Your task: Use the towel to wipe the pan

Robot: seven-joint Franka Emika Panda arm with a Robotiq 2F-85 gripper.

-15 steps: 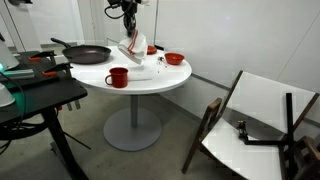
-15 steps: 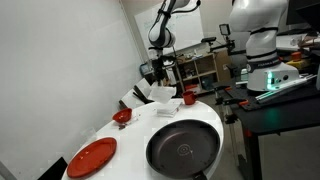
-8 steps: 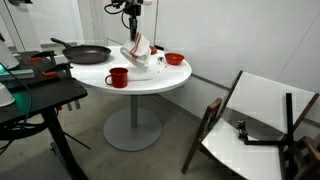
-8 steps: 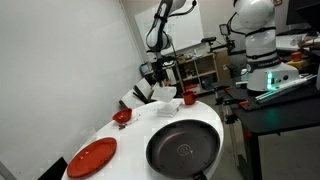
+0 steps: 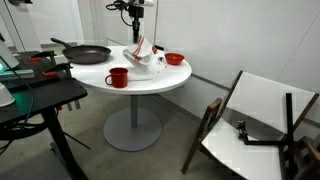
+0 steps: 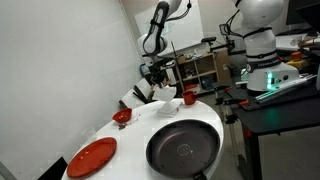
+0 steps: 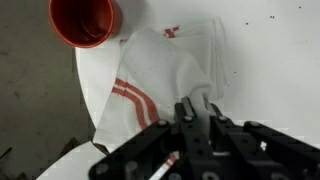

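Next, my gripper lets go of the white towel on the round table (image 5: 141,67) (image 7: 200,88) between the red mug and the red bowl.
The towel (image 7: 160,75), white with thin red stripes, hangs from my gripper (image 7: 197,108), whose jaws are shut on a pinched fold of it. In both exterior views the towel (image 5: 140,52) (image 6: 150,92) drapes down from the gripper (image 5: 134,32) to the round white table (image 5: 150,84), and its lower part seems to rest on the tabletop. The pan (image 5: 88,54) (image 6: 183,148), dark with a long black handle, sits on the table apart from the towel, with nothing in it.
A red mug (image 5: 118,77) (image 6: 187,98) and a red bowl (image 5: 174,59) (image 6: 121,116) flank the towel. A red plate (image 6: 92,157) lies near the pan. A red cup-like vessel (image 7: 85,20) shows by the table edge. A dark bench (image 5: 30,95) and a folded chair (image 5: 255,125) stand nearby.
My gripper has come down slightly with the towel still pinched, lowering the cloth further onto the table. Pan, mug, bowl and plate have not moved.
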